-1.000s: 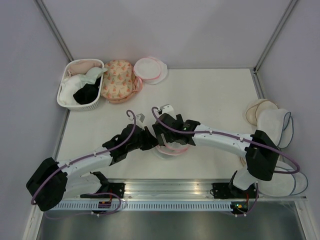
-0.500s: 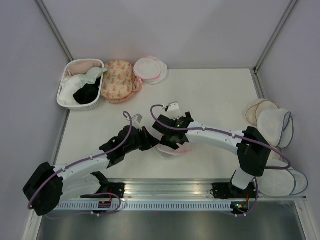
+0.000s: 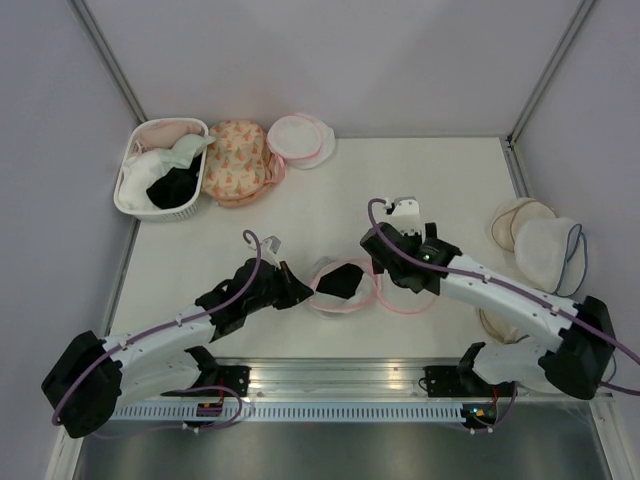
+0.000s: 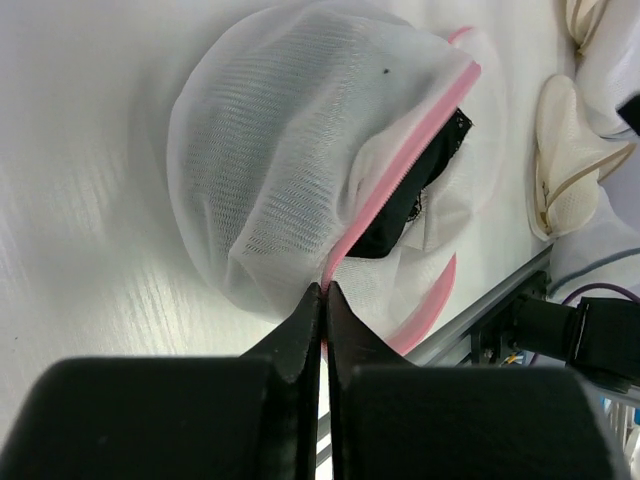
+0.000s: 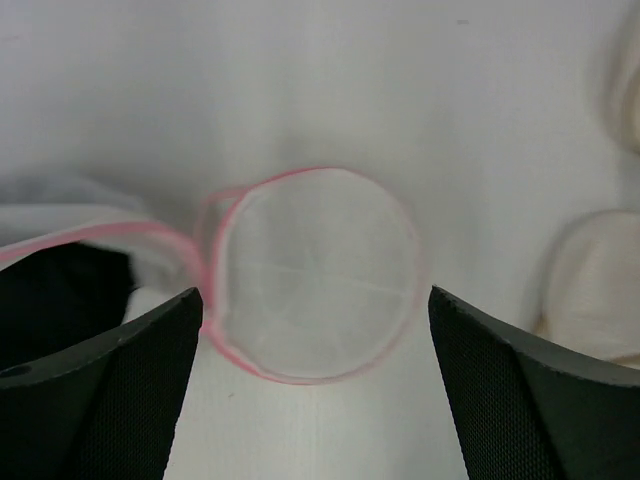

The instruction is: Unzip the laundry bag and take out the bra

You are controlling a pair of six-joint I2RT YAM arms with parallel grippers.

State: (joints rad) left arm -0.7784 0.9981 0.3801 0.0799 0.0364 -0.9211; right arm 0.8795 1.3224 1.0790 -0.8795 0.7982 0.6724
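The robot's right gripper needs to next reach into the open half of the laundry bag and close on the middle of the black bra [image 3: 345, 284] [image 5: 65, 312].
The laundry bag [image 3: 322, 297] lies open in the middle of the table, a white mesh clamshell with pink zip edging. Its right half [image 5: 320, 275] lies flat as a round disc. The black bra [image 3: 345, 280] shows in the left half; it also shows in the left wrist view [image 4: 420, 190] and at the left edge of the right wrist view [image 5: 60, 290]. My left gripper [image 3: 303, 293] is shut on the bag's pink edging [image 4: 345, 235]. My right gripper [image 3: 405, 280] hangs open and empty above the flat half, fingers [image 5: 100, 400] wide apart.
A white basket [image 3: 128, 200] of clothes stands at the back left, with a peach floral dome bag [image 3: 237, 160] and another pink-edged white bag [image 3: 300, 140] beside it. White domes with blue edging [image 3: 548, 250] and cream cups [image 3: 512, 220] lie along the right edge.
My right arm has swung to the right and the bag's right half now lies open and flat. The black bra has come into view. My left gripper keeps its hold on the edging.
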